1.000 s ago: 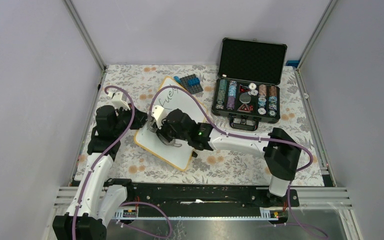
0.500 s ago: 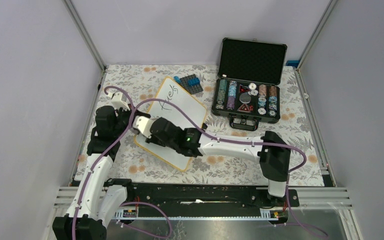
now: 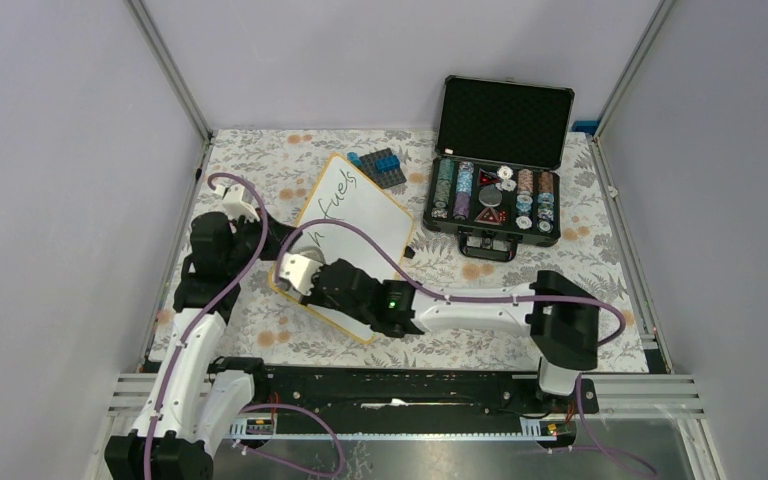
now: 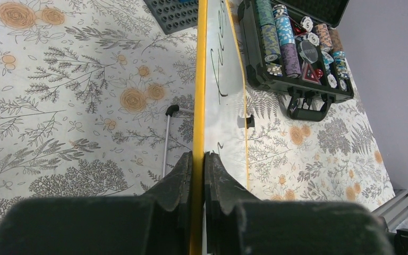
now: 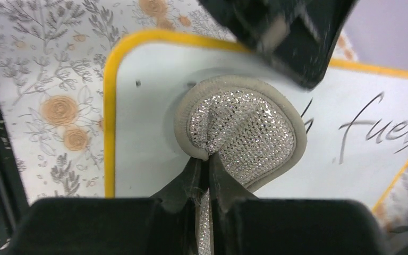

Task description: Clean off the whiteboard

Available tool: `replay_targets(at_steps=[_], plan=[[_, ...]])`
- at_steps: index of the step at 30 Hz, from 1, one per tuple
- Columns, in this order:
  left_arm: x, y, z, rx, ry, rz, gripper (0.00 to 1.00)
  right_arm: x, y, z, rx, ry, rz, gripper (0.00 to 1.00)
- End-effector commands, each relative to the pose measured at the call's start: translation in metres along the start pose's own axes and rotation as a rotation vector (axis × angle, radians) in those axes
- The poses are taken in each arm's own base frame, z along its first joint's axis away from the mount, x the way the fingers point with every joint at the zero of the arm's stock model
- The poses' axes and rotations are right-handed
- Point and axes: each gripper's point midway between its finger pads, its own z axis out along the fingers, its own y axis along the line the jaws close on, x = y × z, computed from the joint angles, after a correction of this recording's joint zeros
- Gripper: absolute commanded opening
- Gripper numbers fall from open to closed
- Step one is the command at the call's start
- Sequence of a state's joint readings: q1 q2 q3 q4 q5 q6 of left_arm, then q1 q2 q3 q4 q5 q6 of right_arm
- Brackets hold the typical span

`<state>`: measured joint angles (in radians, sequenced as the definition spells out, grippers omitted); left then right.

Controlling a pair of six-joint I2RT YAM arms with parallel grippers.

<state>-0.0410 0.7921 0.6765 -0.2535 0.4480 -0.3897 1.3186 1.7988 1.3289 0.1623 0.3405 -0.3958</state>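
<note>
Next, my left gripper should open and then close on the whiteboard's yellow rim (image 3: pixel 304 206) again, as there is still writing on the board and it needs holding while my right gripper wipes the writing off with the cloth.
The whiteboard (image 3: pixel 360 215) lies slanted on the flowered cloth, white with a yellow rim and black handwriting (image 3: pixel 332 208) near its far end. My left gripper (image 3: pixel 270 238) is shut on the board's left rim (image 4: pixel 197 79); the left wrist view shows that rim edge-on between the fingers (image 4: pixel 180 175). My right gripper (image 5: pixel 208 159) is shut on a grey glittery wiping cloth (image 5: pixel 244 127), which is pressed on the board's near-left corner (image 5: pixel 143 122). The writing (image 5: pixel 377 130) lies to the right of the cloth. From above, the cloth (image 3: pixel 298 270) sits under the right gripper.
An open black chip case (image 3: pixel 495 195) with stacked chips stands right of the board, also in the left wrist view (image 4: pixel 297 48). A dark studded plate with blue bricks (image 3: pixel 380 165) lies at the board's far corner. Grey walls enclose the table on three sides.
My right gripper has moved the cloth a little toward the front on the board. The left gripper has kept its hold on the rim.
</note>
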Motion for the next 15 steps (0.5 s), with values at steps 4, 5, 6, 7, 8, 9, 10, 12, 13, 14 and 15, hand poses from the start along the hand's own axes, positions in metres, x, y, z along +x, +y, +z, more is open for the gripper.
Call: replay_targets(at_steps=[4, 5, 6, 7, 8, 9, 10, 12, 13, 14, 15], plan=[[0.017, -0.027, 0.004, 0.135, 0.107, -0.034, 0.1, 0.05, -0.002, -0.022, -0.073, -0.064, 0.481, 0.0], [0.017, -0.027, 0.004, 0.134, 0.111, -0.042, 0.15, 0.059, -0.004, -0.026, -0.075, -0.058, 0.528, 0.0], [0.015, -0.029, 0.004, 0.136, 0.111, -0.056, 0.23, 0.065, -0.008, -0.029, -0.072, -0.054, 0.564, 0.0], [0.013, -0.031, 0.004, 0.142, 0.108, -0.064, 0.3, 0.071, -0.008, -0.032, -0.071, -0.048, 0.582, 0.0], [0.011, -0.033, 0.004, 0.15, 0.108, -0.069, 0.34, 0.075, -0.008, -0.034, -0.067, -0.041, 0.592, 0.0], [0.008, -0.036, 0.004, 0.159, 0.101, -0.075, 0.38, 0.077, -0.009, -0.035, -0.064, -0.036, 0.6, 0.0], [0.003, -0.039, 0.003, 0.164, 0.091, -0.082, 0.41, 0.078, -0.009, -0.035, -0.062, -0.032, 0.607, 0.0], [-0.005, -0.042, 0.003, 0.167, 0.069, -0.085, 0.51, 0.08, -0.011, -0.035, -0.057, -0.029, 0.627, 0.0], [-0.009, -0.042, 0.003, 0.164, 0.059, -0.084, 0.54, 0.08, -0.012, -0.035, -0.056, -0.029, 0.643, 0.0], [-0.013, -0.042, 0.003, 0.159, 0.05, -0.085, 0.59, 0.08, -0.012, -0.034, -0.059, -0.03, 0.658, 0.0], [-0.018, -0.043, 0.003, 0.155, 0.04, -0.085, 0.61, 0.078, -0.012, -0.034, -0.063, -0.033, 0.671, 0.0]])
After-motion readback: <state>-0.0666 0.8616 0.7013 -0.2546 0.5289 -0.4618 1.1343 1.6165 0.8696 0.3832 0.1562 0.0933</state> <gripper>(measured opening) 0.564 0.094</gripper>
